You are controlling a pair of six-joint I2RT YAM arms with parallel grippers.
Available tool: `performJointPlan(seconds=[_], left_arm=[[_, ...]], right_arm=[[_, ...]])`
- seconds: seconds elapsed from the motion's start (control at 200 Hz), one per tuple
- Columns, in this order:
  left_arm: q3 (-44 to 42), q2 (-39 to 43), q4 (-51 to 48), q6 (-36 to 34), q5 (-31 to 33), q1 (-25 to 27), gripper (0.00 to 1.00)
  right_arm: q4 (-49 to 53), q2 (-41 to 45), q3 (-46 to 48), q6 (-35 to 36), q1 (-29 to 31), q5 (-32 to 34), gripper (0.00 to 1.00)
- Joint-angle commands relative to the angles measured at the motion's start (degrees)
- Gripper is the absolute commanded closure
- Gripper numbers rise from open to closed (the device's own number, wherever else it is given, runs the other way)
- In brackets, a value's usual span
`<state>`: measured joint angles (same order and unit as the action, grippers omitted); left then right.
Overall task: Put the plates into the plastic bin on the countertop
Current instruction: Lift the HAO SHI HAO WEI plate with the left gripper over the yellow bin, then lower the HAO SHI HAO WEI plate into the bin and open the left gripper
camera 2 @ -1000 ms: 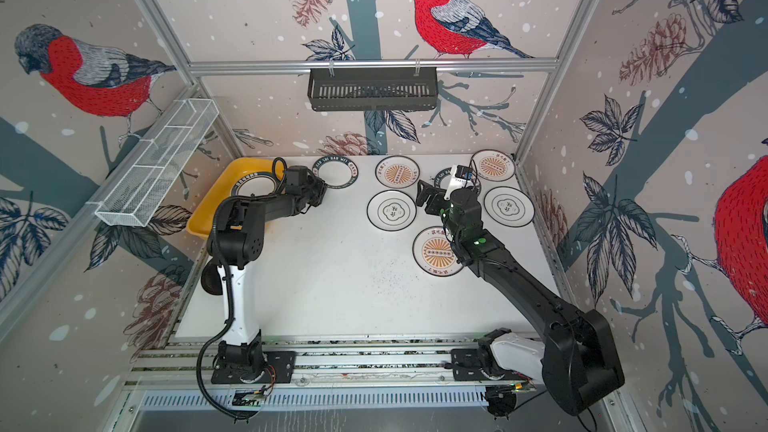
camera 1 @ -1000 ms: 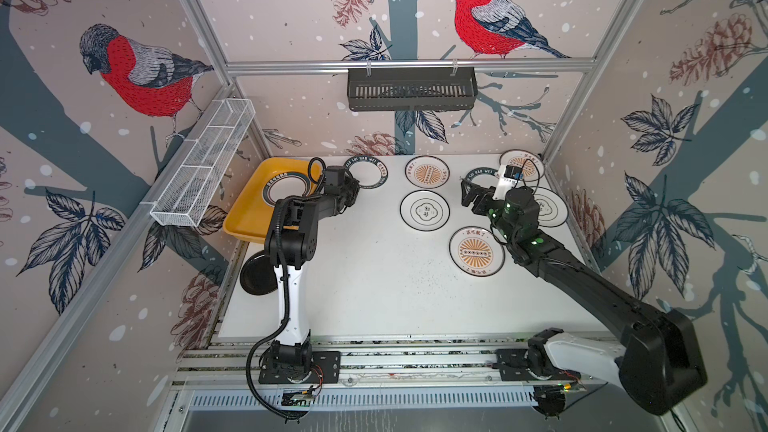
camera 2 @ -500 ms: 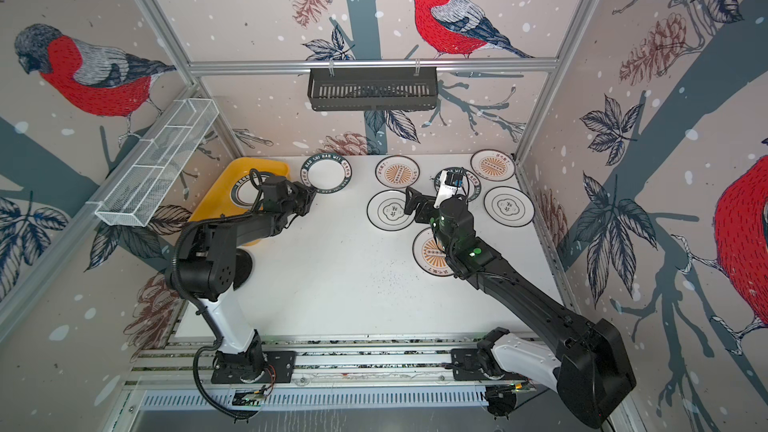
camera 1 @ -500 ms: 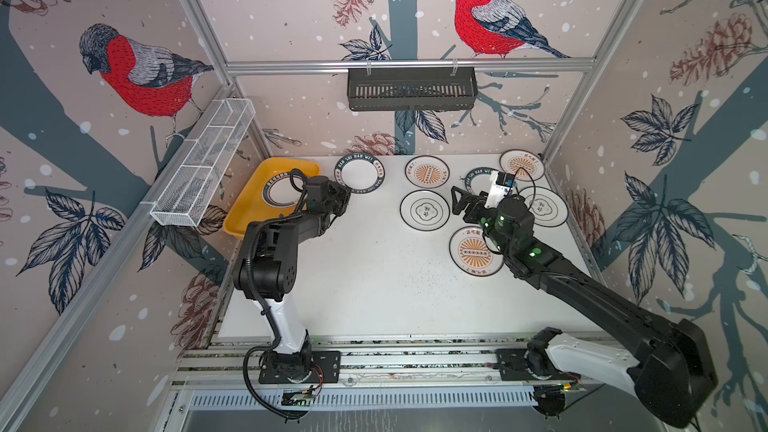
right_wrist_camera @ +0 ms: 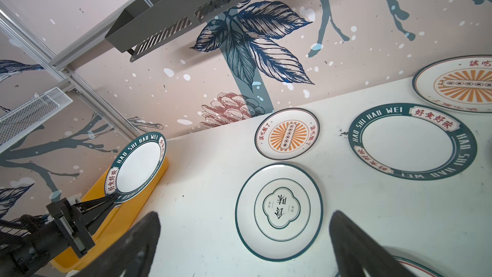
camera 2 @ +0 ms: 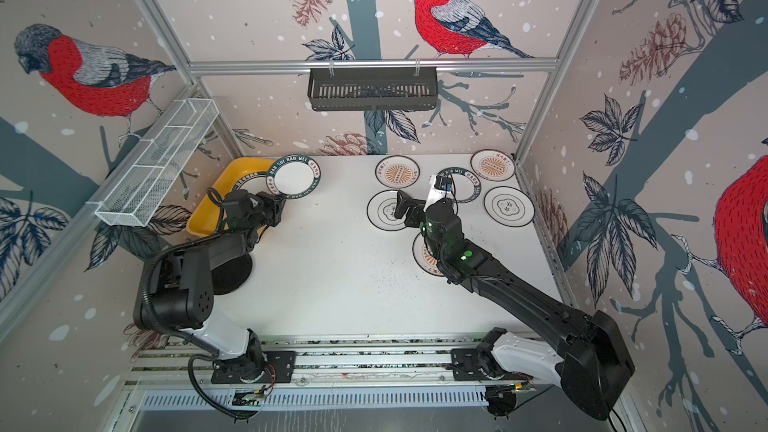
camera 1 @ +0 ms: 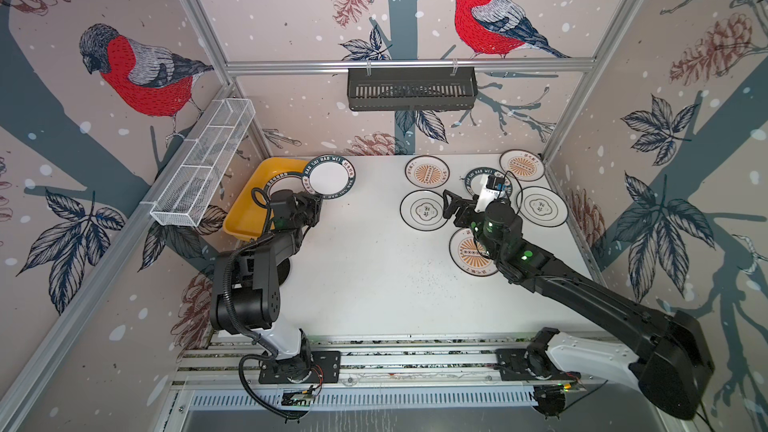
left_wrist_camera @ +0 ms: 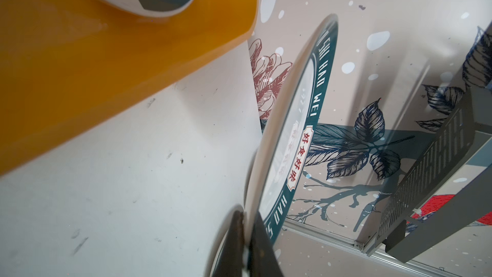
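Note:
Next, my left gripper puts the white plate, tilted beside the bin's right edge, down on the lettered plate inside the yellow plastic bin (camera 1: 288, 189).
My left gripper (camera 1: 316, 202) (left_wrist_camera: 246, 214) is shut on the rim of a white plate with a dark lettered ring (camera 1: 329, 177) (left_wrist_camera: 300, 118). It holds this plate tilted beside the right edge of the yellow plastic bin (camera 1: 248, 218) (left_wrist_camera: 106, 62). Another lettered plate (camera 1: 277, 179) lies inside the bin. My right gripper (camera 1: 451, 207) (right_wrist_camera: 245, 214) hangs open over the countertop (camera 1: 374, 268), beside a plate with a thin rim and emblem (camera 1: 424, 210) (right_wrist_camera: 279, 209). Several more plates lie flat at the back right, one sunburst plate (camera 1: 467, 253) partly under my right arm.
A black disc (camera 2: 232, 274) lies under my left arm at the table's left edge. A white wire-mesh basket (camera 1: 203, 164) hangs on the left wall and a black slotted rack (camera 1: 411, 89) on the back rail. Aluminium rails frame the table.
The left gripper has carried the lettered plate left from the table to the bin's edge, lifted and tilted. The right gripper has moved left and nearer, from the lettered plate to the emblem plate.

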<state>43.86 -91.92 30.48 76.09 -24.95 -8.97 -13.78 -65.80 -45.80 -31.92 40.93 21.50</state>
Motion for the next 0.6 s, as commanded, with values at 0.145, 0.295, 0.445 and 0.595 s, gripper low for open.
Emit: performJointPlan(seconds=[0.145, 0.295, 0.445, 0.595], left_arm=[[0.2, 1.7, 1.3, -2.7, -3.9, -8.1, 1.0], [2.2, -0.3, -1.4, -5.7, -6.1, -12.1, 1.0], [3.7, -3.1, -2.5, -7.3, -6.3, -15.7, 1.0], [6.7, -7.5, -3.7, -9.2, -7.1, -17.3, 1.0]], right_arm=[[-2.0, -3.2, -3.1, 0.3, 1.9, 1.6, 0.0], [-1.7, -4.3, -4.2, 0.7, 2.8, 2.2, 0.01], [-1.3, -4.3, -4.3, 0.8, 3.5, 3.5, 0.0], [-1.1, -4.2, -4.3, 0.7, 3.8, 4.7, 0.0]])
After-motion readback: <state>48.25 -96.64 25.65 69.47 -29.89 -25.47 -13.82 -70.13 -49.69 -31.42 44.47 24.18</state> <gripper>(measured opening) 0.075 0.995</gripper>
